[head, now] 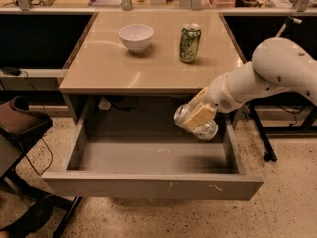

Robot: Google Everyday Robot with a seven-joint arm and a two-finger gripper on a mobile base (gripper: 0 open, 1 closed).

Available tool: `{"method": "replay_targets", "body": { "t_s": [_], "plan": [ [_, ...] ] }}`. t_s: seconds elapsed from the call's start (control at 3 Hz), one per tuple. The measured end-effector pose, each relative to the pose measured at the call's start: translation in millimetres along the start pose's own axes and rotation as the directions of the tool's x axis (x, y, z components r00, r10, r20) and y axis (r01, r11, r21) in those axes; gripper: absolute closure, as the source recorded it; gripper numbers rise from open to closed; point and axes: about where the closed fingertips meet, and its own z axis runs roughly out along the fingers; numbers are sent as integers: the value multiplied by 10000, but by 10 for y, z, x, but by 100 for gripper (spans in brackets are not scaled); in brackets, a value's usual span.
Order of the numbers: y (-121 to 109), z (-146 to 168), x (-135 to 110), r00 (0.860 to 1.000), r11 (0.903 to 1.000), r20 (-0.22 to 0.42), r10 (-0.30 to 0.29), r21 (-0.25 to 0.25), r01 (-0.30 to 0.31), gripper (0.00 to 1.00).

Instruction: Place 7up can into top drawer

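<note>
The robot's gripper needs to release the 7up can on the drawer's bottom near the front panel [191,152], toward the black table leg.
The 7up can [204,130], silvery-white and lying tilted on its side, is held in my gripper [194,120]. The tan fingers [200,114] are shut around its middle. The can hangs over the back right part of the open top drawer [153,185], just below the tabletop's front edge and above the drawer floor. The drawer is pulled all the way out and holds a small white and black item at its back left. My white arm comes in from the right.
A darker green can [190,43] and a white bowl [135,36] stand on the tan tabletop [99,68]. A dark chair [22,125] is at the left. A black table leg [262,138] stands right of the drawer.
</note>
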Motion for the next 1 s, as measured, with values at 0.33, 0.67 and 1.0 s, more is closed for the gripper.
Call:
{"method": "replay_targets", "body": {
  "t_s": [0.33,0.67,1.0],
  "plan": [
    [69,181,512,9929,9959,-793,886,-96,-897,100],
    [156,354,865,9830,9881,-1241,1357,-558,-1434,100],
    [206,474,1083,9777,9792,-1332,1624,-1004,-1764,100]
  ]
}}
